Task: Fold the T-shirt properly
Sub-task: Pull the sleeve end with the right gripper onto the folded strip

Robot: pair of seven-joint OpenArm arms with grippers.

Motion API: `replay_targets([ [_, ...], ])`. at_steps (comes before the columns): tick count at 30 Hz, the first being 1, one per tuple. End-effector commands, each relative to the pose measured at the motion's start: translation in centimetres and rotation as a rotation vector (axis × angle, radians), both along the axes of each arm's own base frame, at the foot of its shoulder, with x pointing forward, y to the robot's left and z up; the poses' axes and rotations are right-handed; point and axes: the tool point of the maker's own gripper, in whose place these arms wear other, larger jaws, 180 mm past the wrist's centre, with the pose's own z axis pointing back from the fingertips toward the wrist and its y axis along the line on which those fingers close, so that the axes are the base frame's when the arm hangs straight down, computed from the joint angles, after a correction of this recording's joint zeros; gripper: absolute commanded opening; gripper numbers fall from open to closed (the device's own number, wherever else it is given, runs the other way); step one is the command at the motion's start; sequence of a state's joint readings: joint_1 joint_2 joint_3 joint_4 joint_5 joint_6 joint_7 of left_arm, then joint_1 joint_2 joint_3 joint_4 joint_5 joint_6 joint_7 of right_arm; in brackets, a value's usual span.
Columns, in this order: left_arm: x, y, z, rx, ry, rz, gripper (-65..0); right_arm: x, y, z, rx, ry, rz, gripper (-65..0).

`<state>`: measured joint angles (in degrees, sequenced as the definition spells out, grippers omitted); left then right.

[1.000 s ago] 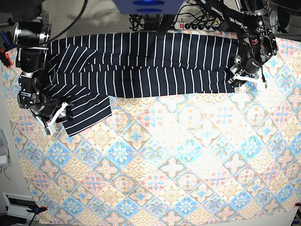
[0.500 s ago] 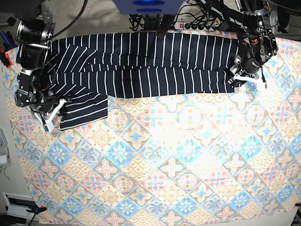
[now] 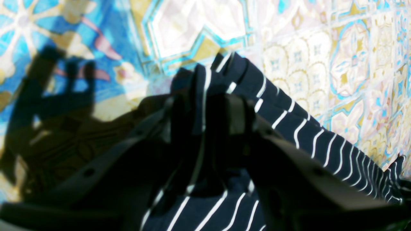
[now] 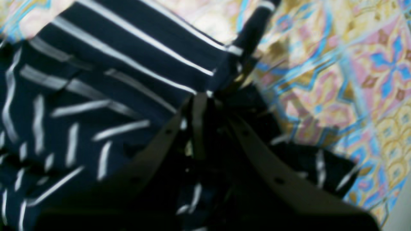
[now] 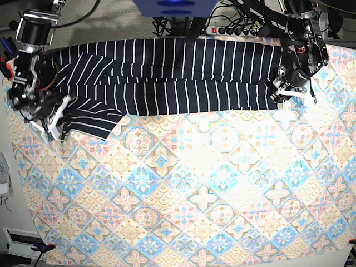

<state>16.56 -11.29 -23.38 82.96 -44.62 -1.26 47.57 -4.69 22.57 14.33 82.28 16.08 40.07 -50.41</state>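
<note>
My right gripper is going to let go of the sleeve's edge on the end of the T-shirt's long band (image 5: 45, 84), near the edge of the table.
The dark navy pinstriped T-shirt (image 5: 167, 72) lies as a long band across the far part of the table. Its sleeve (image 5: 92, 121) sticks out toward the front at the left. My right gripper (image 5: 57, 121) sits at that sleeve's left end. In the right wrist view the right gripper (image 4: 205, 96) is shut, with the striped cloth's (image 4: 128, 64) edge pinched at its tips. My left gripper (image 5: 280, 92) is at the band's right end. In the left wrist view the left gripper (image 3: 205, 106) is shut on a bunched fold of the T-shirt (image 3: 305, 138).
The pastel diamond-tile tablecloth (image 5: 194, 194) covers the table. A power strip with cables (image 5: 233, 29) lies behind the shirt. A red clamp (image 5: 41, 247) holds the cloth at the front left corner. The table's left edge runs close to my right gripper.
My right gripper has shut on the sleeve and drawn it left and toward the back, so the sleeve lies closer to the shirt's band. The left gripper has not moved.
</note>
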Motion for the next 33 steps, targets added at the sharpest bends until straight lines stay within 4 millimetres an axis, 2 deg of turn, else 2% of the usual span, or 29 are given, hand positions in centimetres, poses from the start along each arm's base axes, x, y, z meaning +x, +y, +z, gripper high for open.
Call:
replay_targets([
  [1,0.2,0.5,0.4,0.013,-0.005,-0.001,-44.2,0.7,-1.1,1.9,-0.011,-0.055,-0.014,-64.8],
  [4,0.2,0.5,0.4,0.013,-0.005,-0.001,-44.2,-1.5,-2.4,2.8,-0.028,-0.054,-0.053,-64.8],
  [9,0.3,0.5,0.4,0.015,-0.007,-0.001,-44.2,-4.3,-2.8,3.9,-0.048,-0.059,-0.058,-64.8],
  [14,1.0,0.5,0.7,0.015,-0.021,-0.001,-44.2,-6.9,-2.4,3.7,-0.074,-0.022,-0.031,-64.8],
  [19,1.1,0.5,0.8,0.015,-0.023,-0.001,-44.2,-8.1,-1.5,4.5,-0.104,-0.023,0.014,-64.8],
  [24,1.1,0.5,0.8,0.015,-0.023,-0.001,-44.2,-9.1,-1.9,3.2,-0.100,0.024,0.001,-64.7],
  [27,1.0,0.5,0.7,0.015,-0.021,-0.001,-44.2,-10.8,-3.6,1.4,-0.156,0.112,-0.022,-63.9],
  [31,0.9,0.5,0.7,0.015,-0.018,-0.001,-44.1,-12.0,-4.2,0.4,-0.199,0.154,-0.058,-57.4],
  [33,0.9,0.5,0.7,0.015,-0.018,-0.001,-44.1,-12.5,-5.1,0.7,-0.205,0.140,-0.119,-55.1],
])
